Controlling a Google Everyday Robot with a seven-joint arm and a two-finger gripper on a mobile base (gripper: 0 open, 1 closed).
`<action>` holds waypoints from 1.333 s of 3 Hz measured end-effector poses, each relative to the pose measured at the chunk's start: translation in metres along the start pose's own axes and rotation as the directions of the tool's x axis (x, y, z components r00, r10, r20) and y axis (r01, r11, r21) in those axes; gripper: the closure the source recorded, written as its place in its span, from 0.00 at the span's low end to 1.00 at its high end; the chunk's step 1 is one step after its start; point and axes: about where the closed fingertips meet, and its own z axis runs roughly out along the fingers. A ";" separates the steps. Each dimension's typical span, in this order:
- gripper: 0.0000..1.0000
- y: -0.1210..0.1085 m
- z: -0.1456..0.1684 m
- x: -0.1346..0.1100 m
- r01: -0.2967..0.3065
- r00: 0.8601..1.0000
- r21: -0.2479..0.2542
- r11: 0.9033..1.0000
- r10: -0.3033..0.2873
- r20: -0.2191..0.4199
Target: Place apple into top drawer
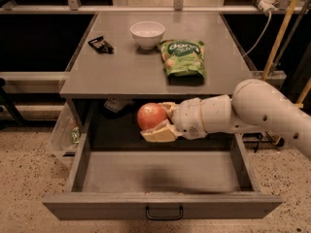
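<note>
I need to let go of the apple on the bare drawer's bottom (pixel 163 155), halfway between its sides and toward the back. The apple is now held in the air over the drawer.
The apple (pixel 151 116), orange-red and round, is held between the cream fingers of my gripper (pixel 158 120). The gripper reaches in from the right on a white arm (pixel 252 108). It holds the apple in the air over the back part of the open top drawer (pixel 163 171), just below the front edge of the tabletop. The drawer is pulled far out; its grey front panel carries a small black handle (pixel 164 212). The drawer's inside floor is bare.
On the grey tabletop (pixel 121 72) stand a white bowl (pixel 147 34), a green snack bag (pixel 183 57) and a small black object (pixel 101 44). A clear plastic bag (pixel 65 132) hangs at the drawer's left side. A yellow pole (pixel 282 28) stands at right.
</note>
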 end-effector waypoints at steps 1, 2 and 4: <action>1.00 0.000 0.014 0.051 -0.019 0.995 -0.003 1.000 0.018 -0.101; 1.00 -0.002 0.024 0.092 0.005 0.984 0.005 1.000 -0.004 -0.180; 1.00 -0.003 0.033 0.131 0.001 0.962 -0.010 1.000 -0.003 -0.273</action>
